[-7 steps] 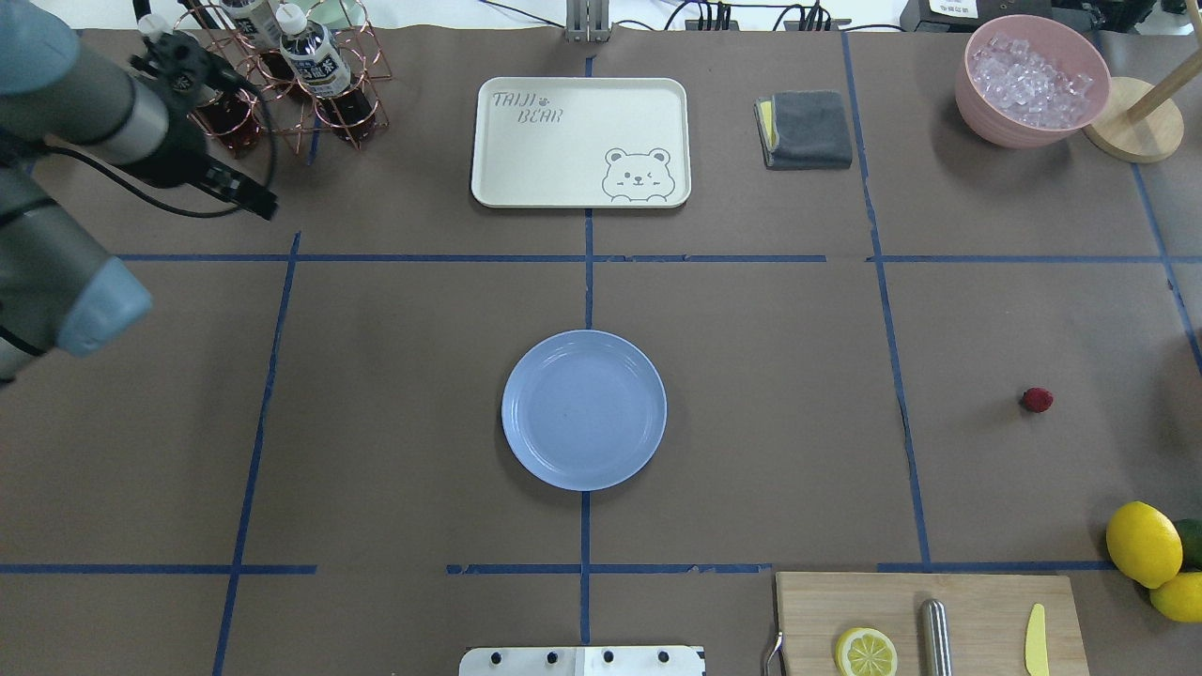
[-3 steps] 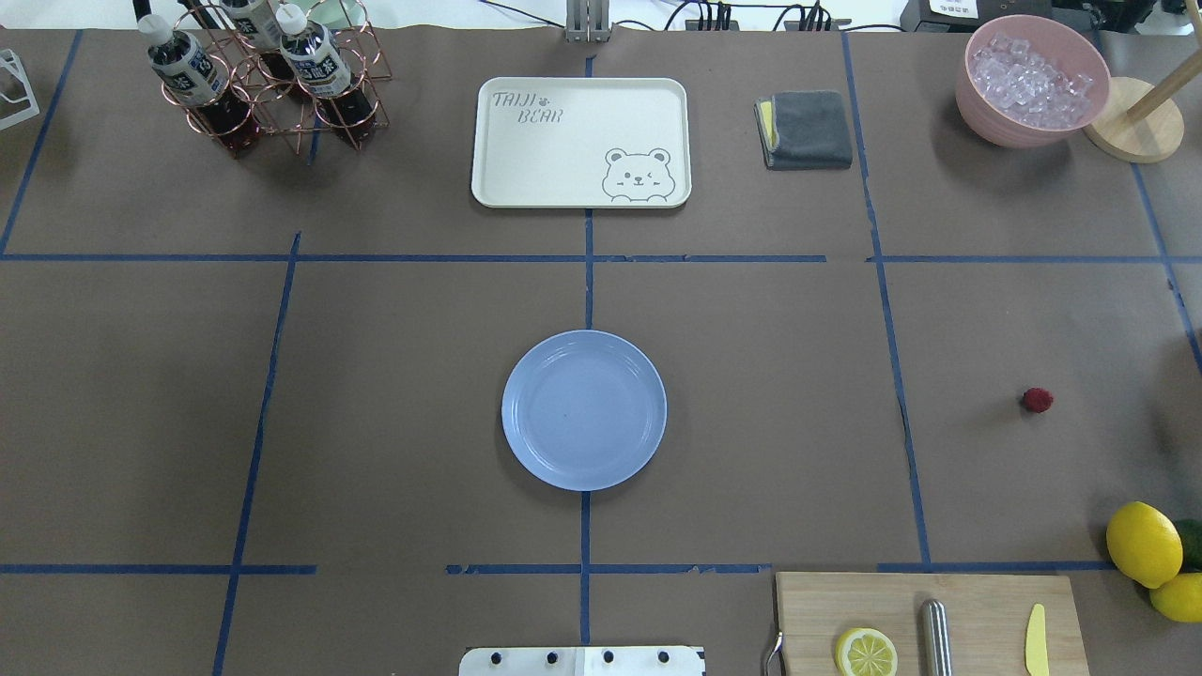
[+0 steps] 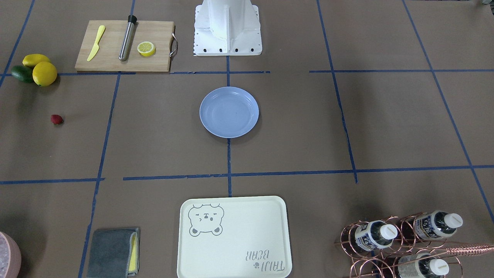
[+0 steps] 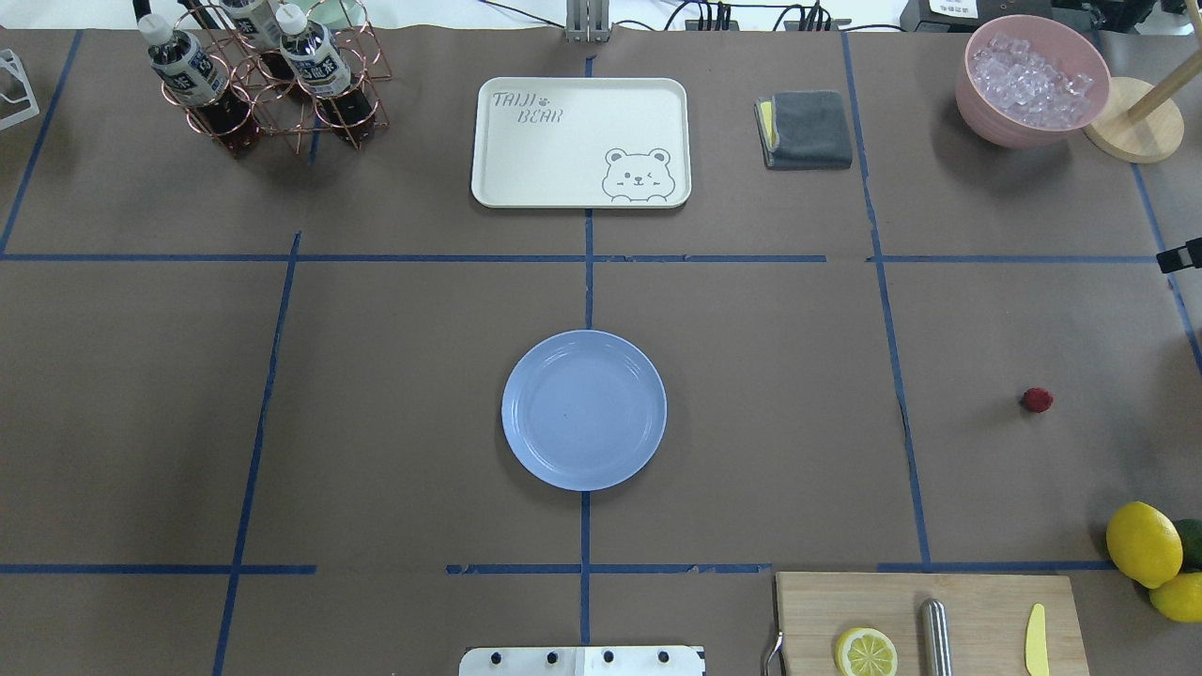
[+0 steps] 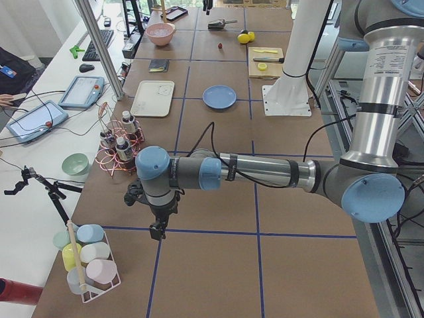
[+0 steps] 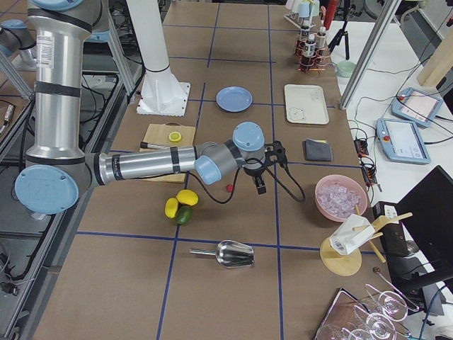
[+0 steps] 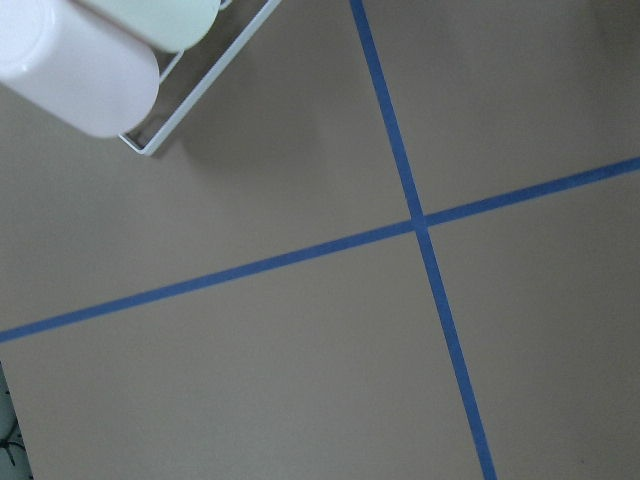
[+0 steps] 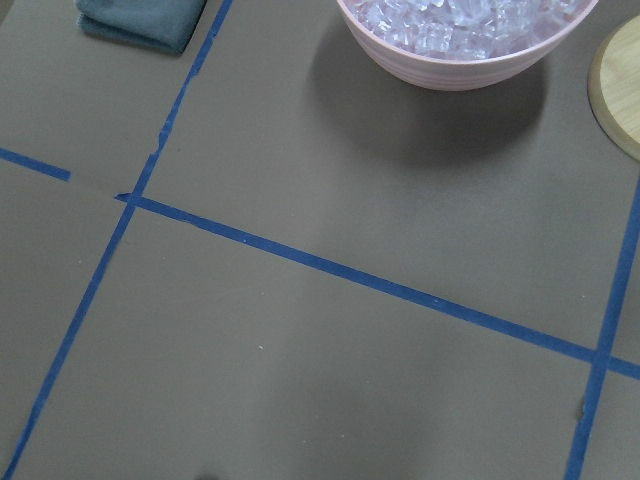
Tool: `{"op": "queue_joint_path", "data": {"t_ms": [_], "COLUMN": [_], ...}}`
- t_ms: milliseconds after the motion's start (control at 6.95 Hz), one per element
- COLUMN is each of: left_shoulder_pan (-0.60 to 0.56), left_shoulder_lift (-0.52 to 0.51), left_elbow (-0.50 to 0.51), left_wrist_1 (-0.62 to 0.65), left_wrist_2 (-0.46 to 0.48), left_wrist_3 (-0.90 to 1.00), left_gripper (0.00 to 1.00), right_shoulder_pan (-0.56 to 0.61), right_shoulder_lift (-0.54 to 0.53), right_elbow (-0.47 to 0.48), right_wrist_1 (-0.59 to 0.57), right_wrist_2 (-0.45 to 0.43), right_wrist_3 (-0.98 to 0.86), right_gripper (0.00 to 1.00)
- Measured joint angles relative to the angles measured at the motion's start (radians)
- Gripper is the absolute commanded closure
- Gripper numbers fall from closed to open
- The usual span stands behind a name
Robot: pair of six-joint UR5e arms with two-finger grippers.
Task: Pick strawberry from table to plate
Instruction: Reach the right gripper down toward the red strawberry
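Note:
I should next close my right gripper on the middle of the strawberry (image 3: 56, 119) on the table by the lemons.
The strawberry (image 4: 1037, 400), tiny and dark red, lies on the brown table (image 4: 751, 376) at the right, also seen as the strawberry (image 3: 57, 119) and the strawberry (image 6: 228, 188). The light-blue plate (image 4: 583, 409) sits bare at the table's middle. My right gripper (image 6: 259, 187) hangs over the table a little beyond the strawberry, toward the ice bowl. Only a dark sliver of that arm (image 4: 1183, 255) shows at the overhead view's right edge. My left gripper (image 5: 159, 230) points down far off the left end, near a cup rack. I cannot tell whether either gripper is open or shut.
A cream bear tray (image 4: 580, 141), a grey cloth (image 4: 806, 129), a pink ice bowl (image 4: 986, 122) and a copper bottle rack (image 4: 272, 94) line the far side. Near the strawberry are lemons (image 4: 1143, 543) and a cutting board (image 4: 986, 610) with a lemon half (image 4: 865, 652).
My left arm has left the overhead view's top left corner. A dark part of the right arm has come in at the right edge. Strawberry and plate have not moved.

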Motion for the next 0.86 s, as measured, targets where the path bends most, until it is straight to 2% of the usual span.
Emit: {"op": "queue_joint_path", "data": {"t_ms": [432,720,864], "left_shoulder_pan": [-0.003,-0.003,-0.003], "left_shoulder_lift": [0.026,0.026,0.026], "left_elbow": [-0.024,-0.034,-0.036], "left_wrist_1": [-0.003,-0.003,-0.004], "left_wrist_2": [-0.045,-0.047,-0.047], "left_wrist_3": [0.004,0.004,0.005], "left_gripper": [0.00,0.00,0.00], "right_shoulder_pan": [-0.284,-0.421,-0.463], "right_shoulder_lift": [-0.038,-0.097,-0.113], "right_elbow": [0.021,0.012,-0.004], "right_wrist_1": [0.117,0.225,0.276], "right_wrist_2": [-0.277,-0.392,-0.420], "right_wrist_3": [0.319,0.436,0.472], "right_gripper": [0.01,0.01,0.01]}}
